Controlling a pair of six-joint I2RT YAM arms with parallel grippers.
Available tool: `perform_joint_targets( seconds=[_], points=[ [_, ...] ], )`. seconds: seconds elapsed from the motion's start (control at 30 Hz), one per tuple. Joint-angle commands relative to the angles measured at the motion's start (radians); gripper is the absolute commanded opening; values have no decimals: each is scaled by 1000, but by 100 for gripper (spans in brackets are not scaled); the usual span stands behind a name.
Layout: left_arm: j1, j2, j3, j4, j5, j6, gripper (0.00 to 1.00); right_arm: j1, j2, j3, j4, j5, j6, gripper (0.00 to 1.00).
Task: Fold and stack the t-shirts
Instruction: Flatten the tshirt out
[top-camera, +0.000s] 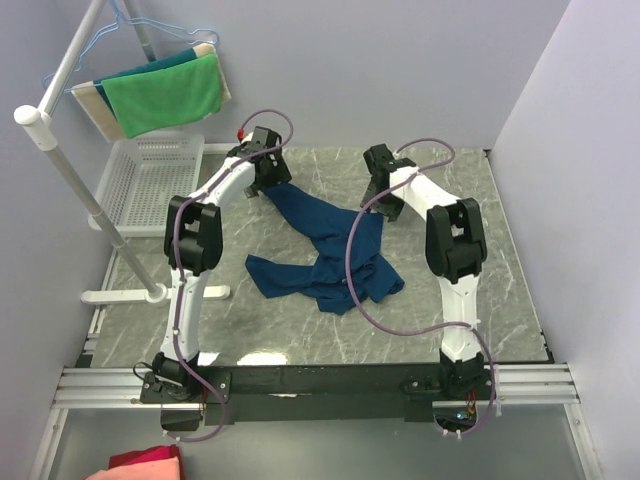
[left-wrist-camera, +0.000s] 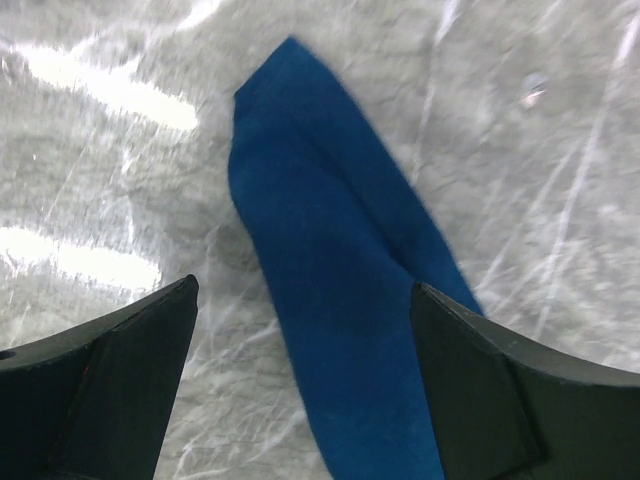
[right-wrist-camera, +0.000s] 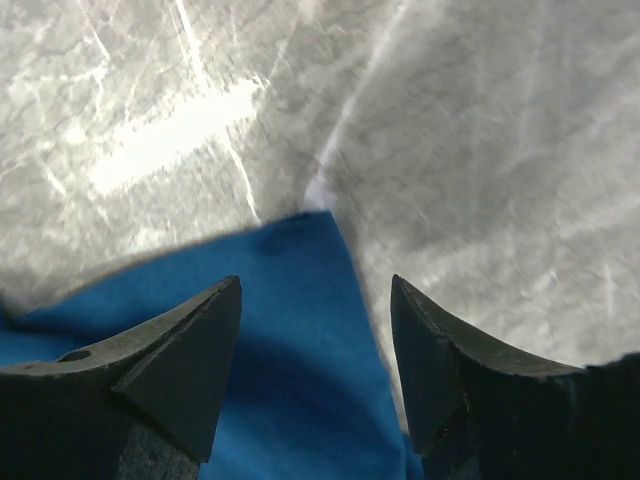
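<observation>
Next, I move my left gripper to the navy blue t-shirt's near loose end (top-camera: 252, 262), the one that points toward the white pole rack, and close it there.
One navy blue t-shirt (top-camera: 320, 255) lies crumpled and stretched across the middle of the marble table; its print is hidden. My left gripper (top-camera: 270, 186) is low over the shirt's far left end. In the left wrist view its jaws (left-wrist-camera: 303, 285) stand wide open on either side of a narrow strip of blue cloth (left-wrist-camera: 330, 300). My right gripper (top-camera: 383, 205) hovers at the shirt's far right edge. The right wrist view shows it open (right-wrist-camera: 315, 280) over a corner of the blue cloth (right-wrist-camera: 280, 350), with neither finger pinching the cloth.
A white basket (top-camera: 150, 180) sits at the back left beside a white pole rack (top-camera: 70, 190). A green towel (top-camera: 165, 95) hangs from the rack. A red and pink cloth (top-camera: 140, 465) lies below the table's near edge. Walls close in the back and the right.
</observation>
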Motion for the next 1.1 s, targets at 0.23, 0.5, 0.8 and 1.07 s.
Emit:
perform_joint_targets(
  seconds=[0.23, 0.5, 0.8, 1.07],
  points=[
    [-1, -88, -48, 2, -33, 40, 92, -9, 90, 94, -32, -47, -15, 59],
    [-1, -132, -74, -3, -45, 54, 92, -14, 116, 89, -29, -103, -9, 22],
    [-1, -200, -145, 28, -24, 82, 90, -12, -39, 150, -80, 44, -9, 0],
    [-32, -241, -207, 25, -14, 108, 85, -38, -182, 371, -138, 189, -42, 0]
  ],
)
